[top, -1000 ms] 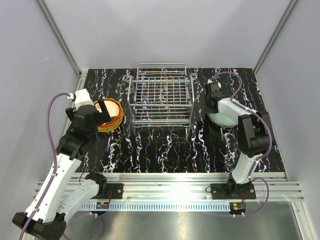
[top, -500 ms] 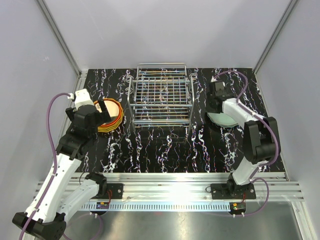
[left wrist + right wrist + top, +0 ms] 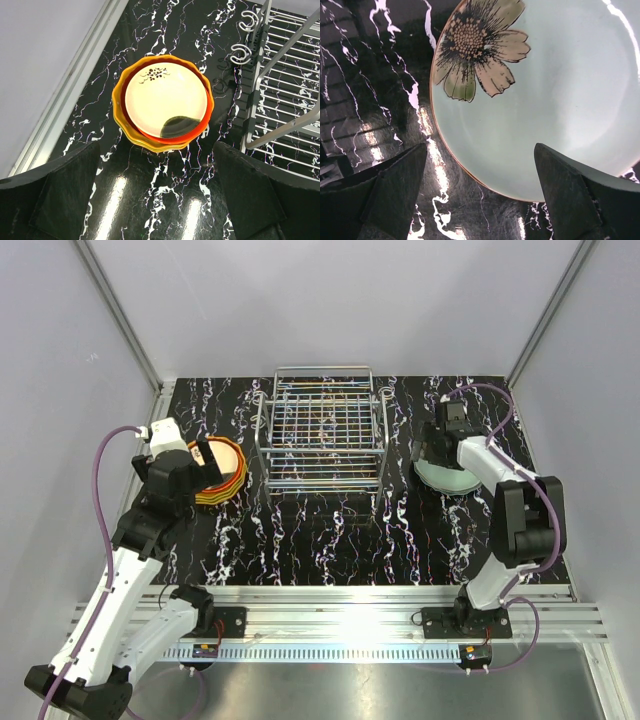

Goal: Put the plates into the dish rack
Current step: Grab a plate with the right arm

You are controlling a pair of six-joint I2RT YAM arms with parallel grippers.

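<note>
My right gripper will shift toward the rack and pinch the rack-side edge (image 3: pixel 439 131) beside the flower, as the mint plate's near rim slants across its open fingers.
A stack of wavy-rimmed plates (image 3: pixel 220 473) lies left of the dish rack (image 3: pixel 322 438). A cream plate (image 3: pixel 165 99) with a small dark sprig is on top, with red-orange and orange rims under it. My left gripper (image 3: pixel 155 147) hovers open over the near edge of the stack, holding nothing. Right of the rack a pale mint plate (image 3: pixel 560 100) painted with a flower lies flat on the table. My right gripper (image 3: pixel 480 147) hangs open just above the mint plate's (image 3: pixel 446 478) near-left rim, touching nothing. The chrome wire rack (image 3: pixel 287 95) holds no plates.
The black marbled tabletop (image 3: pixel 320 540) is enclosed by grey walls on the left, back and right. A metal rail (image 3: pixel 340 605) carrying both arm bases runs along the near edge. Two wire hooks (image 3: pixel 243 37) stick out of the rack's left side, close to the stack.
My right gripper has gone from nearly shut to wide open and has moved slightly right, over the mint plate. The left arm has not moved.
</note>
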